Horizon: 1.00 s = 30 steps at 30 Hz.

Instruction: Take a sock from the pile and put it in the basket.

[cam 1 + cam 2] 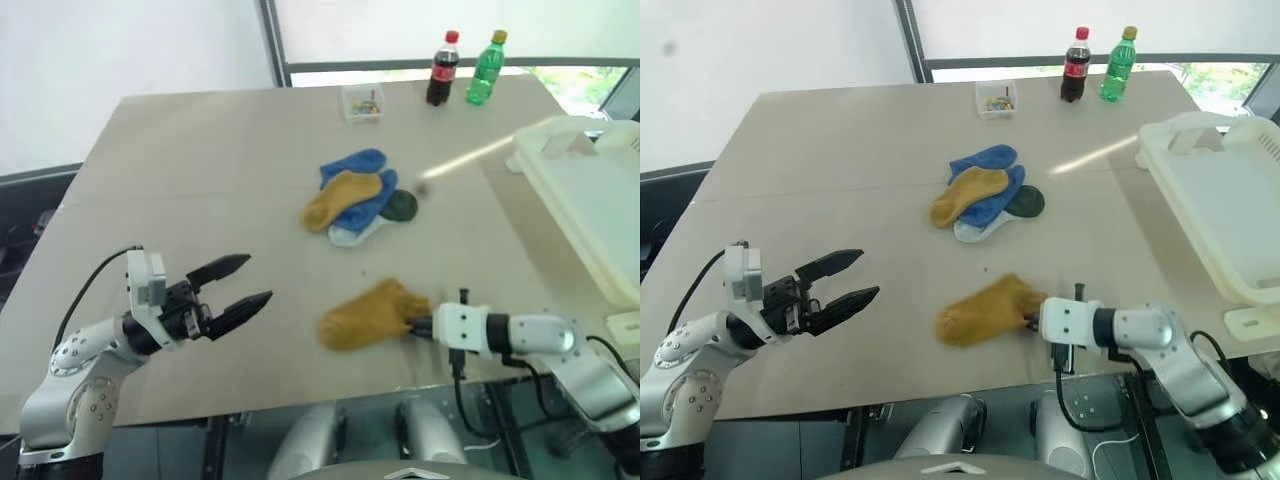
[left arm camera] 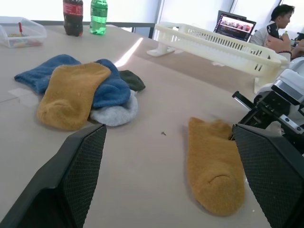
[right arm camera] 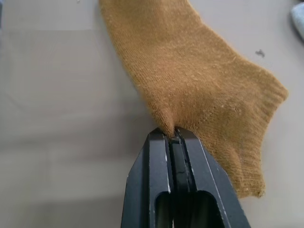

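I am pinching the side of the near mustard yellow sock with my right gripper, so I will take the sock's cuff (image 3: 261, 137) while my left gripper takes the sock's toe to straighten it.
A mustard yellow sock (image 1: 368, 314) lies near the table's front edge, apart from the pile (image 1: 356, 198) of blue, mustard, white and dark green socks at the table's middle. My right gripper (image 1: 418, 325) is shut on this sock's edge, pinching a fold of fabric (image 3: 172, 130) between its fingers. My left gripper (image 1: 250, 283) hovers open over the table's front left, pointing toward the sock with nothing between its fingers (image 2: 76, 180). The white basket (image 1: 590, 200) stands at the right edge of the table, tilted.
A small clear box of colourful bits (image 1: 362, 102), a cola bottle (image 1: 442, 68) and a green bottle (image 1: 486, 68) stand at the far edge. A person (image 2: 278, 28) with a laptop sits beyond the basket in the left wrist view.
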Motion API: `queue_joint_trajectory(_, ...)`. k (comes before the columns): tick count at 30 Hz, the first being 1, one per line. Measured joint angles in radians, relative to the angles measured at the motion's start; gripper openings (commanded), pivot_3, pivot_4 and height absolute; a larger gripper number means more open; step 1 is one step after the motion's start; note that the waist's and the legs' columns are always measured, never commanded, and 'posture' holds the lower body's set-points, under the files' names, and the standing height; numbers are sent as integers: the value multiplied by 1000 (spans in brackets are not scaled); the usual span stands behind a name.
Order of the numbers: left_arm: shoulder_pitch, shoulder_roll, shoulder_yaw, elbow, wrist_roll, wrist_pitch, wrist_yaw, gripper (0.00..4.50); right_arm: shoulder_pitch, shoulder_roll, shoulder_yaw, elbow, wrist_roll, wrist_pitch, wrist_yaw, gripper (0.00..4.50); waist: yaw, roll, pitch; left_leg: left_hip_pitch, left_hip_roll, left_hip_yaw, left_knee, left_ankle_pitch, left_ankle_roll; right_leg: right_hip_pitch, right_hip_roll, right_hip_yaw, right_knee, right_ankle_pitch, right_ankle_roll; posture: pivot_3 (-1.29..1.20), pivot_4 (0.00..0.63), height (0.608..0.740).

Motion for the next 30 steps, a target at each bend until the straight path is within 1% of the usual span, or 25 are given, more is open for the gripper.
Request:
queue_joint_trajectory(1, -5, 7, -4, 2, 0, 2, -6, 4500, 21, -11, 0, -46, -13, 48, -12, 39, 4, 0, 0, 0, 0, 0, 0, 0, 0, 0, 0, 0, 0, 0, 0, 0, 150, 740)
queue_joint_trajectory(5, -25, 25, -20, 12, 0, 10, -18, 4500, 55, -9, -4, -122, -24, 162, -55, 39, 8, -1, -1, 0, 0, 0, 0, -1, 0, 0, 0, -1, 0, 0, 0, 0, 150, 740)
queue_joint_trajectory(8, -44, 30, -36, 23, 0, 18, -34, 4500, 66, 42, -10, -128, -18, 211, -101, 905, 8, -4, -2, 1, 0, -1, 1, -1, -1, 1, 0, -2, 0, 0, 0, 0, 150, 740)
queue_joint_trajectory(12, -77, 42, -64, 37, 6, 23, -54, 4500, 61, 62, -24, -120, -19, 221, -144, 2746, 5, -4, -2, 1, 0, 0, 1, -1, -1, 1, 0, -1, 0, 0, 0, 0, 150, 740)
queue_joint_trajectory(15, -97, 44, -97, 45, 19, 28, -68, 4500, 81, 69, -55, -122, 27, 232, -144, 2746, 7, -4, -2, 1, 0, -1, 1, -1, 0, 1, 0, -2, -1, 0, 0, 0, 150, 740)
queue_joint_trajectory(19, -103, 48, -160, 55, 62, 35, -75, 4500, 161, 19, -121, -158, 184, 259, -44, 2746, 7, -3, -2, -1, 0, -1, 1, -1, 0, 1, -1, -2, -3, 0, 0, 0, 150, 740)
queue_joint_trajectory(21, -103, 46, -199, 56, 95, 30, -73, 4500, 186, 18, -190, -183, 284, 290, -15, 2746, 6, -4, -2, -1, 0, 0, 1, -2, 2, 1, -1, -1, -4, 0, 0, 0, 150, 740)
queue_joint_trajectory(23, -105, 35, -249, 57, 151, 0, -69, 4500, 176, 38, -261, -194, 365, 325, -24, 2746, 5, -4, -2, 0, 0, 0, 0, -2, 3, 2, -1, -1, -3, 0, 0, 0, 150, 740)
queue_joint_trajectory(25, -104, 23, -294, 58, 200, -32, -65, 4500, 131, 58, -286, -183, 382, 348, -58, 2746, 6, -4, -2, 0, 0, 0, 1, -2, 3, 2, -1, -1, -3, 0, 0, 0, 150, 740)
queue_joint_trajectory(27, -108, 10, -331, 73, 249, -73, -60, 4500, 57, 84, -275, -117, 345, 349, -121, 2746, 7, -4, -2, 1, 1, 0, 1, -2, 2, 2, -1, -2, -3, 0, 0, 0, 150, 740)
queue_joint_trajectory(28, -114, 2, -354, 79, 278, -92, -51, 4500, 12, 96, -249, -53, 307, 345, -156, 2746, 7, -4, -2, 1, 1, 0, 1, -2, 2, 2, -1, -2, -3, 0, 0, 0, 150, 740)
queue_joint_trajectory(29, -115, 1, -354, 80, 278, -93, -51, 4500, 11, 97, -248, -51, 305, 345, -157, 2746, 7, -4, -2, 1, 1, 0, 1, -2, 2, 2, -1, -2, -3, 0, 0, 0, 150, 740)
queue_joint_trajectory(30, -126, -7, -378, 93, 316, -111, -36, 4500, -25, 110, -202, 20, 266, 338, -179, 2746, 9, -4, -2, 0, 0, 0, 1, 0, -1, 2, -1, -2, -3, 0, 0, 0, 150, 740)
